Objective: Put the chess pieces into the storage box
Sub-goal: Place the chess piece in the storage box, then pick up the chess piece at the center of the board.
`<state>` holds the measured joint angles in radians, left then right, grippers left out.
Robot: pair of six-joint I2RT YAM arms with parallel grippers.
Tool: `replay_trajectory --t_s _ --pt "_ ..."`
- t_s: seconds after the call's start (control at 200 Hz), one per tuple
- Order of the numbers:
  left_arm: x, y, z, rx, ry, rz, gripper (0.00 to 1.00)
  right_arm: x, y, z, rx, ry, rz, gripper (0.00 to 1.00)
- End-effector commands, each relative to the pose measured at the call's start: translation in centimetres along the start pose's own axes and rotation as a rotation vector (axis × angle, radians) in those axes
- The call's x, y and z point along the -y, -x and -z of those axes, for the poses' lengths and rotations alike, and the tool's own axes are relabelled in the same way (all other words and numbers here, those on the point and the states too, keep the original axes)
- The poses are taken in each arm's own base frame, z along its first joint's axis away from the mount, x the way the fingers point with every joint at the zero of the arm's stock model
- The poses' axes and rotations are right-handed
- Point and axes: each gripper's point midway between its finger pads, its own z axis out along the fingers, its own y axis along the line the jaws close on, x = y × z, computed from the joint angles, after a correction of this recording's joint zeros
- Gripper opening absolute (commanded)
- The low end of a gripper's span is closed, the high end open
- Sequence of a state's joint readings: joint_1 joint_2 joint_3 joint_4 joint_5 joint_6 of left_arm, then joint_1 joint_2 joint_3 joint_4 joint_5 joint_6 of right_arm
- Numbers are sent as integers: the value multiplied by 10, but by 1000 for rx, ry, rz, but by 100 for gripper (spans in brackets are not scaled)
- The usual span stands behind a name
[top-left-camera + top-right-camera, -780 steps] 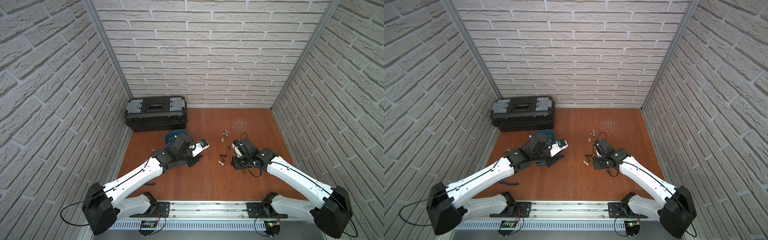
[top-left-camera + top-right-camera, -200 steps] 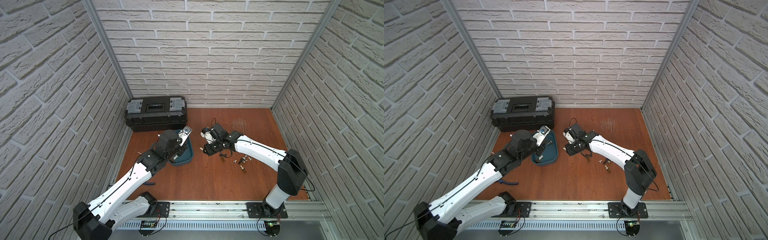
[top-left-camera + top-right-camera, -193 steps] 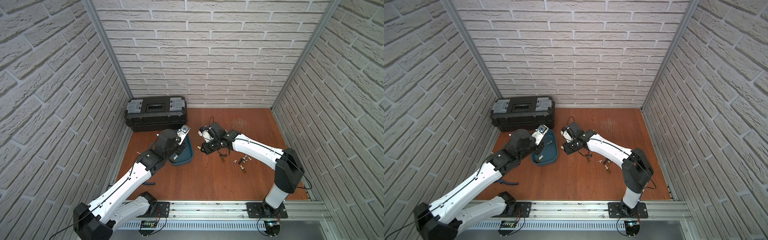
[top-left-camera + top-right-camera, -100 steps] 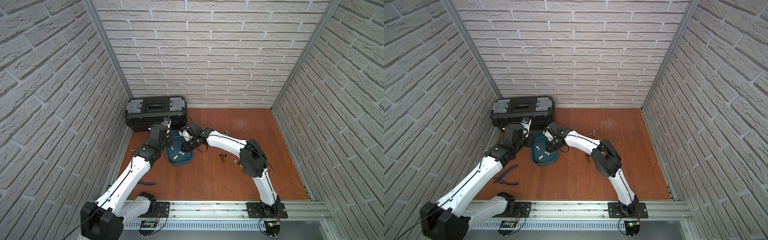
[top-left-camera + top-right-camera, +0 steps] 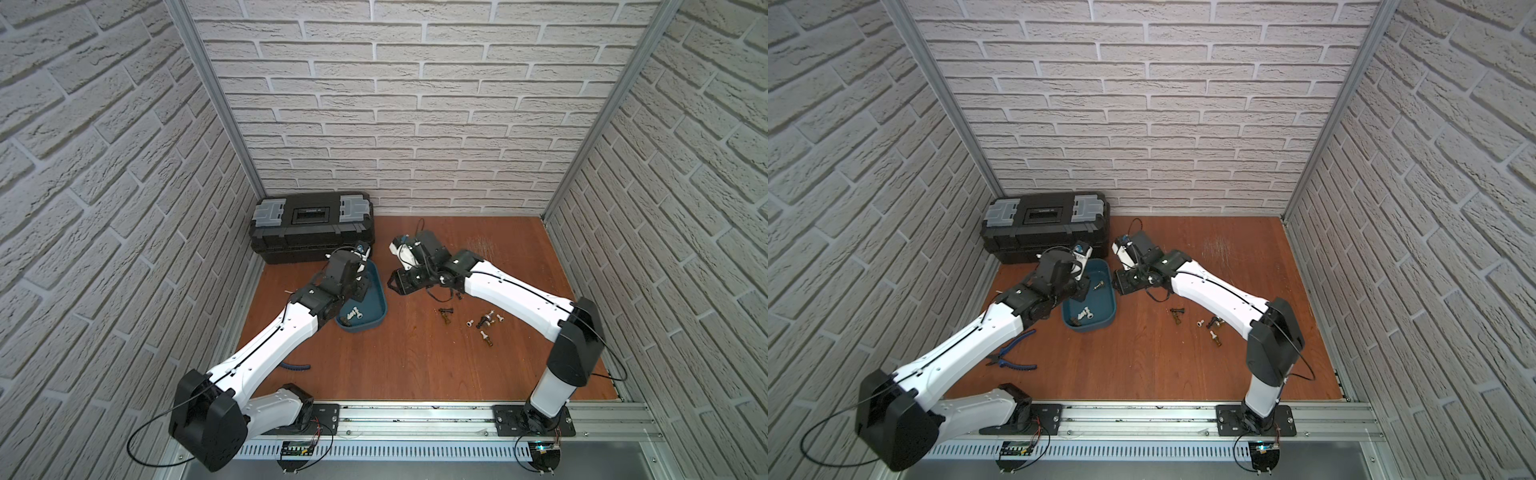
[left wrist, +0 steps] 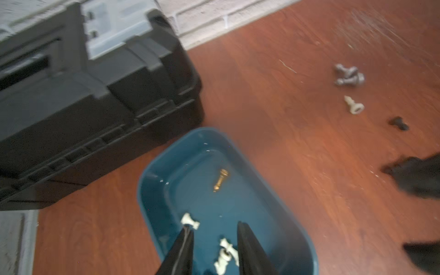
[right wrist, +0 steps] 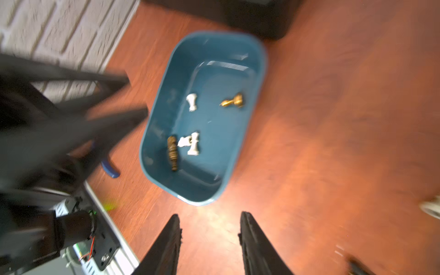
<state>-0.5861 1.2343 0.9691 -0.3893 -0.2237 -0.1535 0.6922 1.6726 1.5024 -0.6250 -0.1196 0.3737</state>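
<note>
The robot's right gripper should next go to the black chess piece beside the brown one, nearest the storage box, and close on its middle (image 5: pixel 445 310).
The teal storage box (image 5: pixel 376 322) (image 5: pixel 1111 307) lies on the wooden floor in front of the black toolbox. In it I see white chess pieces (image 7: pixel 191 142) and a brown one, plus a golden-brown one (image 6: pixel 221 179). My left gripper (image 6: pixel 214 228) (image 5: pixel 1082 293) hangs open over the box's left side, holding nothing; white pieces lie on the box floor below its gap. Just off the box's right rim, my right gripper (image 7: pixel 209 221) (image 5: pixel 392 284) is open and empty over bare floor. Several more pieces (image 5: pixel 482 322) (image 5: pixel 1177 313) lie scattered under the right arm.
The black toolbox (image 5: pixel 311 226) with grey latches stands against the back wall, close behind the box. Blue-handled pliers (image 5: pixel 1013 357) lie on the floor under the left arm. Grey pieces (image 6: pixel 348 76) and a white one (image 6: pixel 354 106) lie further back. Brick walls close three sides.
The right gripper was over the box half a second ago; it has drawn back to the box's right side with its jaws wider apart. The left gripper moved from the box's left rim over the box.
</note>
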Motion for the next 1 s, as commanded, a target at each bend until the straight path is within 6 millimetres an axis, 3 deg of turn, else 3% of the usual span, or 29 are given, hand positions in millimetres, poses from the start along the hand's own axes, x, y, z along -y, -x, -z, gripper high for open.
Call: replay_trajectory --t_s 0.0,0.13,0.255,0.345,0.455,0.565,0.715,0.995 --pt "32 7 -9 -68 -27 127 37 59 -24 21 -14 -184 -43 45" --pt "101 -10 -26 -154 -27 147 38 107 -58 41 -17 -244 -144 45" --pt "160 -25 -44 -228 -24 241 39 138 -86 57 10 -303 -192 45" --pt "199 -30 -56 -239 -25 267 39 148 -98 67 50 -320 -205 45" --pt "232 -31 -71 -222 -22 290 41 150 -108 79 115 -307 -197 44" --pt "250 -34 -86 -219 -28 338 43 148 -113 99 183 -300 -201 43" --pt "259 -41 -100 -200 -25 394 42 142 -120 122 265 -288 -203 43" --pt "271 -45 -111 -183 -43 445 42 154 -143 138 283 -364 -232 43"
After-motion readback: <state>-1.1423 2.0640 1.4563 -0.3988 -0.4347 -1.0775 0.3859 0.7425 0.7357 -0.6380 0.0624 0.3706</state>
